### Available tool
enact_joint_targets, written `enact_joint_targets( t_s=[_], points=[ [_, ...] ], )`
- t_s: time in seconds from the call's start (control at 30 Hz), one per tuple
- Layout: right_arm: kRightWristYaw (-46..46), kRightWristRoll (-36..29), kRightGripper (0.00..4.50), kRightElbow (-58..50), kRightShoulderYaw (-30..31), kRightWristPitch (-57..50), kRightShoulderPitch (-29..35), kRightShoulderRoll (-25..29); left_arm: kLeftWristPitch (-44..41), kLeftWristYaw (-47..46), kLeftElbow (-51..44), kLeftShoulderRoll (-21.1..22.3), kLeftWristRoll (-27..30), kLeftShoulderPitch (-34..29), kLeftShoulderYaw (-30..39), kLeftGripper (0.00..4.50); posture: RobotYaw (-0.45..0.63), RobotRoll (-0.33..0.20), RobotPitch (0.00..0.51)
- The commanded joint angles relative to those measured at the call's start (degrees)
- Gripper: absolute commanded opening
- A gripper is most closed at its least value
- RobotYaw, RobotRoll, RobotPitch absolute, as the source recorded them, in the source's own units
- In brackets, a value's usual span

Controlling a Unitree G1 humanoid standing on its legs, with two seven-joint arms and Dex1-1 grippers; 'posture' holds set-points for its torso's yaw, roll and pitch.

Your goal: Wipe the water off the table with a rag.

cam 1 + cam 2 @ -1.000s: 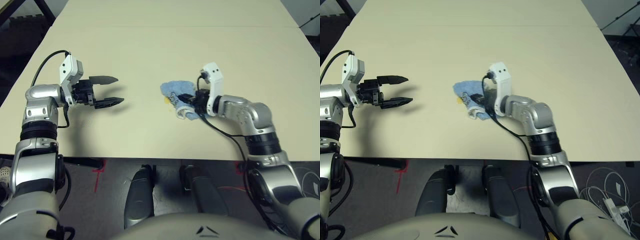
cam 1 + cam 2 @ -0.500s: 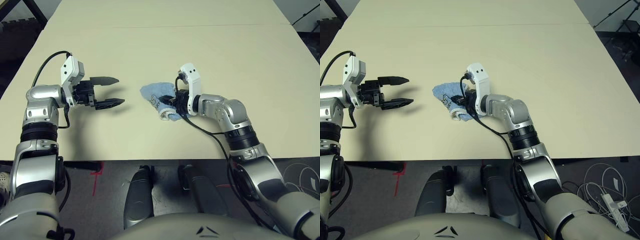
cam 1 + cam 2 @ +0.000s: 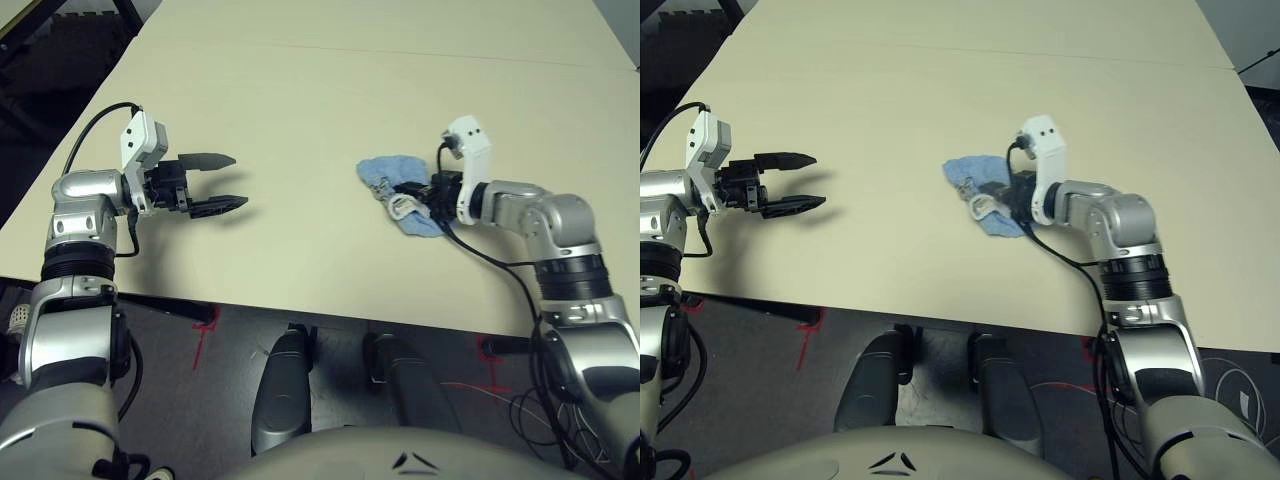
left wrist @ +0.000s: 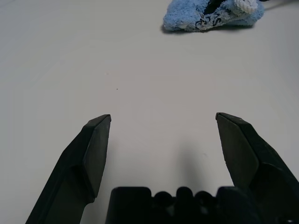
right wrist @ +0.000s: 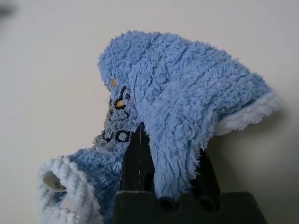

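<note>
My right gripper needs to put the light blue rag down on the bare table [image 3: 532, 160] just beyond the silver forearm behind it.
The light blue rag [image 3: 385, 175] lies bunched on the pale table [image 3: 300, 90], right of centre. My right gripper [image 3: 418, 194] is shut on the rag [image 5: 177, 84], the cloth draped over its fingers and resting on the tabletop. The white edge of the rag [image 4: 210, 16] curls up at one end. My left gripper [image 3: 222, 183] hovers open over bare table to the left, well apart from the rag, with nothing between its fingers [image 4: 96, 144]. The water is hidden or out of view.
The table's front edge [image 3: 300, 305] runs close below both grippers. A thin seam [image 3: 400, 52] crosses the tabletop at the far side. Dark floor lies beyond the table's left edge [image 3: 60, 110].
The camera has shifted. My right gripper dragged the rag leftward toward the left gripper, then back to the right. A yellow splotch beside the rag one second ago no longer shows.
</note>
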State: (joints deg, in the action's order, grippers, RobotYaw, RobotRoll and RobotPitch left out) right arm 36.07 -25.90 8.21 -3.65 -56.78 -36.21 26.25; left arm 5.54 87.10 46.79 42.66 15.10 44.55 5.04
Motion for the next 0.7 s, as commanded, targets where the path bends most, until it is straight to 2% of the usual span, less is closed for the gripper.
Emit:
enact_joint_targets(
  t_s=[0.03, 0.17, 0.27, 0.5, 0.7],
  points=[
    [0.68, -4.35, 0.21, -0.29, -6.21, -2.30, -0.36, 0.89, 0.29, -0.36, 1.68, -0.98, -0.61, 0.91, -0.49, 4.50, 0.06, 0.000, 0.239],
    [1.21, -9.38, 0.21, 2.06, -13.40, -3.07, -4.68, 1.78, -1.88, -2.18, 2.59, -2.12, 0.63, 2.79, 0.81, 4.50, 0.05, 0.000, 0.237],
    [1.10, -9.63, 0.21, 5.68, -15.80, -2.16, -7.71, 4.52, -3.77, -4.30, 3.44, -2.89, 1.70, 4.37, 2.24, 4.50, 0.04, 0.000, 0.232],
    [2.45, -2.00, 0.21, 19.16, -13.30, 7.32, -11.36, 14.05, -4.81, -7.13, 5.17, -3.85, 2.15, 5.99, 4.30, 4.50, 0.04, 0.000, 0.223],
    [3.19, 4.14, 0.21, 30.03, -10.47, 14.48, -12.85, 17.23, -4.04, -7.08, 4.85, -4.02, 1.85, 5.38, 4.34, 4.50, 0.04, 0.000, 0.220]
  ],
)
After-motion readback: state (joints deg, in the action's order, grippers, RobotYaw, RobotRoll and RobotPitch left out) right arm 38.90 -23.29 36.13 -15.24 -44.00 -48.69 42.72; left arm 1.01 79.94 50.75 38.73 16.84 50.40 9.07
